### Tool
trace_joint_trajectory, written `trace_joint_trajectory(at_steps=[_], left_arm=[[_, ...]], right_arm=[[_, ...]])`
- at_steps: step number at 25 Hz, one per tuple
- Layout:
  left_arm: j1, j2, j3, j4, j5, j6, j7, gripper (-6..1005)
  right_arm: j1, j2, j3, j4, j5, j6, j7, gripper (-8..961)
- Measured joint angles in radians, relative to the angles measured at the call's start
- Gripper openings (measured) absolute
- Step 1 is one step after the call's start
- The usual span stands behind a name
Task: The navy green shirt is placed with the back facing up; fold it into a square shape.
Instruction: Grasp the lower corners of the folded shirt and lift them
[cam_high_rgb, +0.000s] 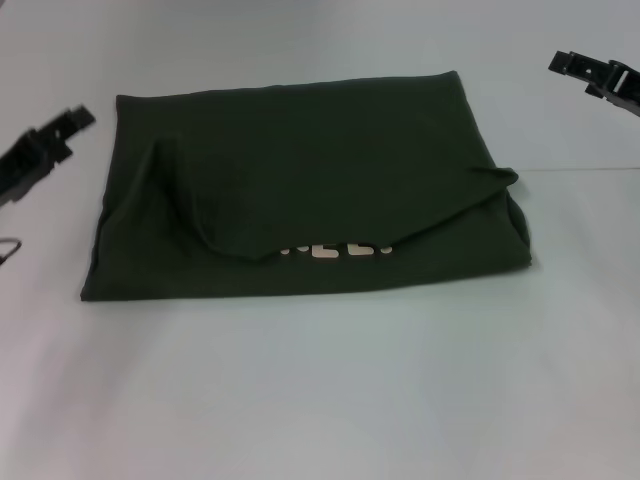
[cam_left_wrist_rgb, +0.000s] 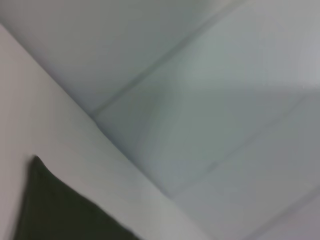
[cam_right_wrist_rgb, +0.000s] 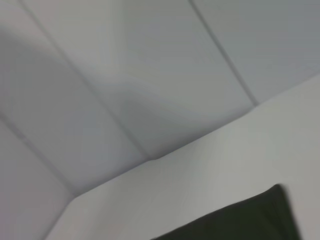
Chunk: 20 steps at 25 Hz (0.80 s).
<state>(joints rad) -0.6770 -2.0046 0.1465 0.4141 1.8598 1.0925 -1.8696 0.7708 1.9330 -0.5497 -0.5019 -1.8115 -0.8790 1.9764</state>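
Note:
I need to next move my left gripper to the navy green shirt's front corner (cam_high_rgb: 92, 294) on that gripper's own side and close it there.
The navy green shirt (cam_high_rgb: 300, 200) lies folded into a wide rectangle in the middle of the white table (cam_high_rgb: 320, 400). The upper layer is folded toward the front, and a strip of white lettering (cam_high_rgb: 335, 248) shows under its front edge. My left gripper (cam_high_rgb: 45, 145) hangs off the shirt's left side, apart from it. My right gripper (cam_high_rgb: 600, 75) hangs off the far right, apart from it. Neither holds anything. A corner of the shirt shows in the left wrist view (cam_left_wrist_rgb: 55, 210) and in the right wrist view (cam_right_wrist_rgb: 245, 220).
A thin seam in the tabletop (cam_high_rgb: 580, 168) runs to the right from the shirt's right side. A small dark loop (cam_high_rgb: 8, 250) shows at the left border. Both wrist views show the table edge and grey wall panels beyond.

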Motion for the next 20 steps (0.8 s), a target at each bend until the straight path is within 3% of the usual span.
trace_joint_trajectory(at_steps=[1, 2, 6, 11, 20], left_arm=[[0.018, 0.000, 0.031, 0.028, 0.024, 0.027, -0.019, 763], [0.030, 0.000, 0.052, 0.048, 0.048, 0.035, -0.041, 763], [0.057, 0.004, 0.090, 0.104, 0.181, 0.045, -0.113, 763], [0.052, 0.005, 0.107, 0.120, 0.342, 0.035, -0.116, 763], [0.025, -0.001, 0.243, 0.113, 0.416, -0.098, -0.105, 762]], right_arm=[[-0.011, -0.015, -0.002, 0.001, 0.001, -0.046, 0.001, 815], [-0.021, -0.030, -0.004, 0.003, 0.000, -0.097, 0.004, 860], [-0.052, -0.069, -0.015, 0.006, -0.006, -0.228, 0.015, 865], [-0.068, -0.078, -0.049, 0.006, -0.006, -0.246, 0.019, 868], [-0.072, -0.081, -0.098, 0.006, -0.006, -0.239, 0.019, 868]])
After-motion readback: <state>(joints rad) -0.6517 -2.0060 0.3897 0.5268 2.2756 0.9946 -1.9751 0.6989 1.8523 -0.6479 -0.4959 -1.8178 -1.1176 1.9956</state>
